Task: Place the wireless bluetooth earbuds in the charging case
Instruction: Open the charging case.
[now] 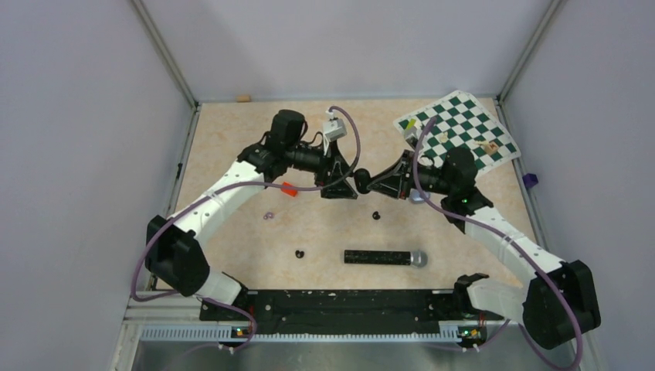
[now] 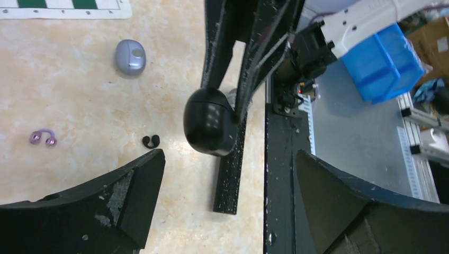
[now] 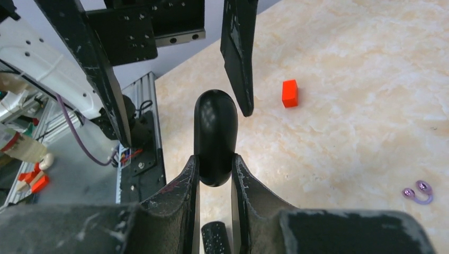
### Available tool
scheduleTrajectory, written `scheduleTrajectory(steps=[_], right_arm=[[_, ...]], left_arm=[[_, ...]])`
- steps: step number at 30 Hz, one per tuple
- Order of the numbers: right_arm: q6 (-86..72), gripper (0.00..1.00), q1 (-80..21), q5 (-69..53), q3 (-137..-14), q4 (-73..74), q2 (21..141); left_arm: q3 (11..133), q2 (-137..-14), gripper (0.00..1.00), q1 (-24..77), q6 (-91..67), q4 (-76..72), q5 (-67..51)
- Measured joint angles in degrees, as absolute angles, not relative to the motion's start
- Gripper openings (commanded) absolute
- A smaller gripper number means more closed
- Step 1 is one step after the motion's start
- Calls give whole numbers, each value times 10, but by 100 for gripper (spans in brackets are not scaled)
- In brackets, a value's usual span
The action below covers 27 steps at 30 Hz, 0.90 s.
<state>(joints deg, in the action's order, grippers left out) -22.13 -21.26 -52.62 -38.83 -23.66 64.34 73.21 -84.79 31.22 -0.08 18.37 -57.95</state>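
Note:
The charging case is closed, one end in my right gripper, so my left gripper needs to grip the case's loose end [image 2: 213, 138] before I open its lid.
The charging case [image 3: 215, 132], a glossy black oval pod, hangs above the table with my right gripper [image 3: 212, 165] shut on its near end. In the top view the charging case [image 1: 360, 184] sits between both grippers at mid-table. My left gripper [image 2: 227, 177] is open wide, and its fingers [image 3: 238, 58] stand apart on either side of the case without touching it. One black earbud [image 1: 376, 215] lies on the table just below the grippers, also visible as the earbud [image 2: 151, 141] in the left wrist view. A second earbud [image 1: 300, 253] lies further toward the near left.
A black microphone [image 1: 385, 257] lies near the front rail. The red block [image 1: 289, 190] and a pale purple earbud [image 1: 269, 216] sit under the left arm. A grey-blue earbud case [image 1: 417, 196] lies under the right arm, and the chessboard [image 1: 456, 135] fills the far right corner.

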Motion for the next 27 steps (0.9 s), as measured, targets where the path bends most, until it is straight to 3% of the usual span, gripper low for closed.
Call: scheduleTrajectory(steps=[13, 21, 27], right_arm=[[-126, 4, -213, -553, -379, -173, 566], [-85, 4, -240, -554, -367, -149, 572], [-64, 4, -248, -553, -367, -137, 572]], left_arm=[[752, -851, 95, 317, 156, 351, -628], [770, -884, 75, 340, 165, 368, -637], [782, -915, 55, 365, 172, 389, -630]])
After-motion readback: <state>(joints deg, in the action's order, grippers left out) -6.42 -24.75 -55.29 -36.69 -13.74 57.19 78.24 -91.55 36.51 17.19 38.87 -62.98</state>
